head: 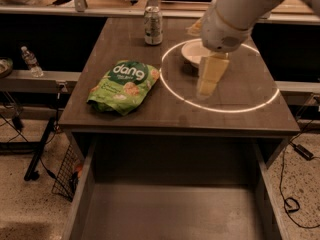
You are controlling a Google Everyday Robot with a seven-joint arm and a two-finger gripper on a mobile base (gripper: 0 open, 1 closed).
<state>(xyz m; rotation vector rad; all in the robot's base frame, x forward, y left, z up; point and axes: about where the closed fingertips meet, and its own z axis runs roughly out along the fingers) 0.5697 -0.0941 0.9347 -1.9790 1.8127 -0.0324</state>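
The green snack bag lies ahead of my gripper's next move. My gripper will close on the end of the green snack bag [149, 73] that is nearest to the white bowl.
My gripper [212, 77] hangs from the white arm [235, 14] that reaches in from the upper right. It points down over the dark table top [240, 119], inside a bright ring of light [170, 91]. Just behind it, partly hidden by the arm, sits a white bowl [191, 51], the thing nearest to the gripper. A green "dang" snack bag [125, 85] lies flat on the left half of the table. At the back stands a silver drink can [153, 25], upright. I see nothing held in the gripper.
An open drawer [172, 209] juts out below the table's front edge, with nothing showing inside. A water bottle [31, 61] stands on a ledge at far left. Cables and a wire basket [67, 176] sit on the floor at left.
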